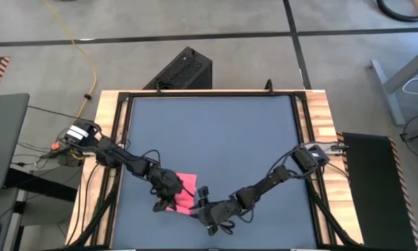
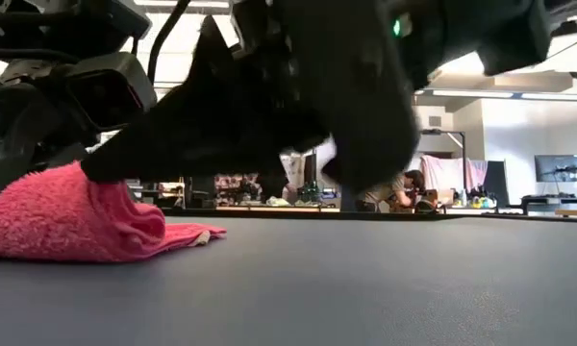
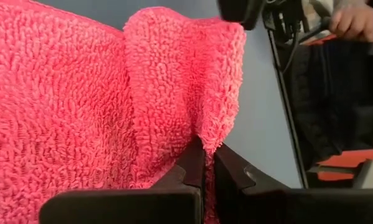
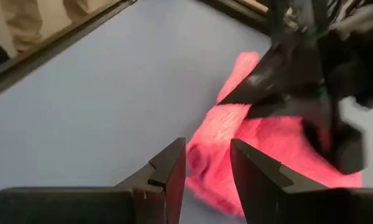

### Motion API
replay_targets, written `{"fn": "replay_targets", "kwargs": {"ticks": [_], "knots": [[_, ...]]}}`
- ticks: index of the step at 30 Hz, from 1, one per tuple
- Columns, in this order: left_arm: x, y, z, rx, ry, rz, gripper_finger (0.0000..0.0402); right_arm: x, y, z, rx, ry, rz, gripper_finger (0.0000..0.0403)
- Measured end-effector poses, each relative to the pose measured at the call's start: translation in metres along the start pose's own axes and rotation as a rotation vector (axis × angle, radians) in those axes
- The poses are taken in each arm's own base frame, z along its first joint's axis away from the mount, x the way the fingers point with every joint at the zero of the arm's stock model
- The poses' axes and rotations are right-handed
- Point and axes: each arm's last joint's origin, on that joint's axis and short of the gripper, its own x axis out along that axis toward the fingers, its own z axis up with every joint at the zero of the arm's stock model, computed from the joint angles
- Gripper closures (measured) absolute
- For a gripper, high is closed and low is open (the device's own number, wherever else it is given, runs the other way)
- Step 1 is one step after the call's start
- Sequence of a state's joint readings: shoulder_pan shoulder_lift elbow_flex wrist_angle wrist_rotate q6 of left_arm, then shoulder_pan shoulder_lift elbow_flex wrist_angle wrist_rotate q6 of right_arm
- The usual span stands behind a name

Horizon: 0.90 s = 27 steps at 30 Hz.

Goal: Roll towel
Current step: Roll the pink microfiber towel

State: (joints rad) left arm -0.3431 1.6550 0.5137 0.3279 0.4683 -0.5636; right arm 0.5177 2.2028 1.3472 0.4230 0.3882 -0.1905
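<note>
Only my left gripper holds the towel's fold, and the fold's near end lies loose. Next, my right gripper pinches that end [image 4: 202,160] before my left gripper grips again.
The pink towel [image 1: 186,189] lies bunched near the table's front edge, left of the middle. It rests in a low heap [image 2: 67,219] on the dark grey tabletop. My left gripper [image 1: 168,189] is over the towel's left part, shut on a ridge of it. My right gripper [image 1: 203,203] stands open at the towel's near right side. In the right wrist view its fingertips [image 4: 208,163] point at the towel's edge [image 4: 205,155], and the left gripper [image 4: 298,74] shows over the cloth beyond. My left gripper pinches a raised fold of the towel [image 3: 206,132] between its two fingers, at their free ends, slanting down from the table's left. The rest of the towel lies slack on the table around the fold. Whether my right gripper touches the towel, I cannot tell.
The bare grey tabletop [image 1: 216,132] stretches free toward the far edge and the right. A wooden frame [image 1: 319,125] borders the table. A black box [image 1: 184,70] stands on the floor beyond the far edge. A person's hand [image 3: 354,22] shows off the table.
</note>
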Motion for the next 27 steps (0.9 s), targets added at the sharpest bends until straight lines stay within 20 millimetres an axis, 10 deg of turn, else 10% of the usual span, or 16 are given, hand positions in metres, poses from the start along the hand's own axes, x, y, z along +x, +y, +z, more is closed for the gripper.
{"fn": "replay_targets", "kwargs": {"ticks": [27], "knots": [[-0.002, 0.009, 0.000, -0.088, 0.010, 0.006, 0.0401, 0.029, -0.002, -0.001, -0.156, -0.089, 0.004, 0.0275]]}}
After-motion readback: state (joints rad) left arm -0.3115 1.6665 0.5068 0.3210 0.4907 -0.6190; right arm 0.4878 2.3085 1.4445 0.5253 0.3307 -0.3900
